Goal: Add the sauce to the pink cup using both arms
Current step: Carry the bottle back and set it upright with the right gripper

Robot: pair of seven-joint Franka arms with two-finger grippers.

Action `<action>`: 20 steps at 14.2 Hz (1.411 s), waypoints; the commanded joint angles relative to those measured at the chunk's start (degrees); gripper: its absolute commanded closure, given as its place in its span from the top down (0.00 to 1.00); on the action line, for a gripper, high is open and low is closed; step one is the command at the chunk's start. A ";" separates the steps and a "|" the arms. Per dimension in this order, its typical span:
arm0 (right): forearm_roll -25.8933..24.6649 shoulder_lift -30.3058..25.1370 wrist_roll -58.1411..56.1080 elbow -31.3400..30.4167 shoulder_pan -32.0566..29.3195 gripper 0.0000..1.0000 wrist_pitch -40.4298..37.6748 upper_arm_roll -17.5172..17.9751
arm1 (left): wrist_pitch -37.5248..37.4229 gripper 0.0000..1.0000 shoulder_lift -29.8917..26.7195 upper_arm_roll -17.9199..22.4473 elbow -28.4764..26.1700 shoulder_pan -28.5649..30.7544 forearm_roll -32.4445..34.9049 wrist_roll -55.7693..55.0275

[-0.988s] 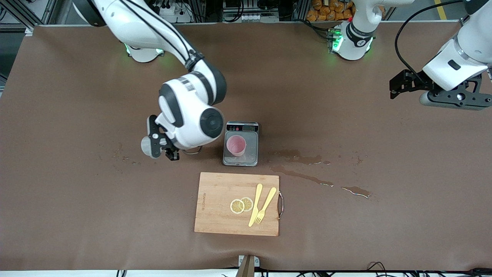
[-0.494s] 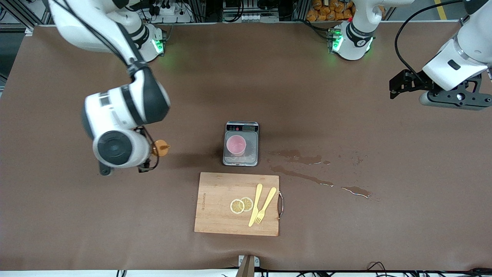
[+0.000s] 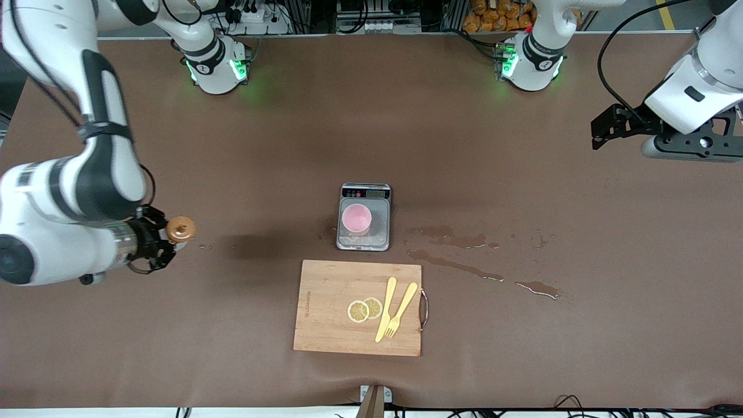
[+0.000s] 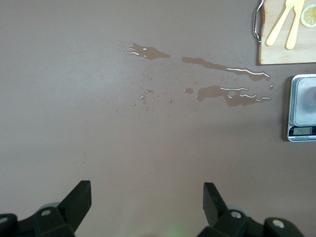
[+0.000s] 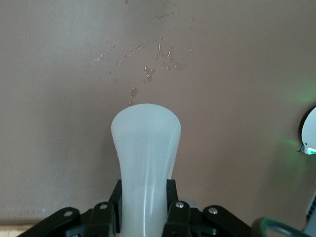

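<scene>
The robot's right gripper needs to put the sauce bottle down on the bare table (image 3: pixel 167 235) by the small droplets, far from the scale.
The pink cup (image 3: pixel 356 219) stands upright on a small grey scale (image 3: pixel 364 191) at mid-table. My right gripper (image 3: pixel 152 244) is shut on the sauce bottle, over the table toward the right arm's end, well away from the cup. In the front view only the bottle's orange cap (image 3: pixel 179 230) shows. The right wrist view shows its translucent white body (image 5: pixel 145 148) pinched between the fingers (image 5: pixel 175 197). My left gripper (image 3: pixel 606 125) is open and empty, waiting over the left arm's end of the table; its fingers (image 4: pixel 79 197) stand wide apart.
A wooden cutting board (image 3: pixel 325 325) with two lemon slices (image 3: pixel 364 309), a yellow fork (image 3: pixel 400 310) and a knife (image 3: pixel 385 307) lies nearer the front camera than the scale. Wet spills (image 3: pixel 453 238) spread from the scale toward the left arm's end.
My right arm has swung away from beside the scale toward the right arm's end of the table, carrying the sauce bottle. The left arm has barely moved.
</scene>
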 commanded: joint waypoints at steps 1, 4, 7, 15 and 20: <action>6.11 -2.83 -9.03 -5.44 -7.31 0.00 0.27 1.00 | -0.80 1.00 0.12 -0.04 1.10 0.19 0.32 -1.18; 11.19 -2.22 -16.50 -8.68 -13.19 0.00 0.79 0.91 | -0.80 1.00 0.03 -0.12 1.10 -0.08 0.41 -1.18; 13.41 -2.22 -25.47 -15.79 -17.34 0.00 5.70 0.91 | -0.80 1.00 -0.15 -0.04 1.10 0.27 0.41 -1.00; 17.27 1.03 -36.82 -24.25 -21.30 0.00 14.94 0.82 | -0.71 1.00 -0.50 0.05 1.10 0.45 0.32 -0.48; 17.46 1.91 -40.26 -26.19 -22.27 0.15 17.58 0.82 | -0.80 1.00 -0.59 0.05 1.10 0.45 0.32 -0.30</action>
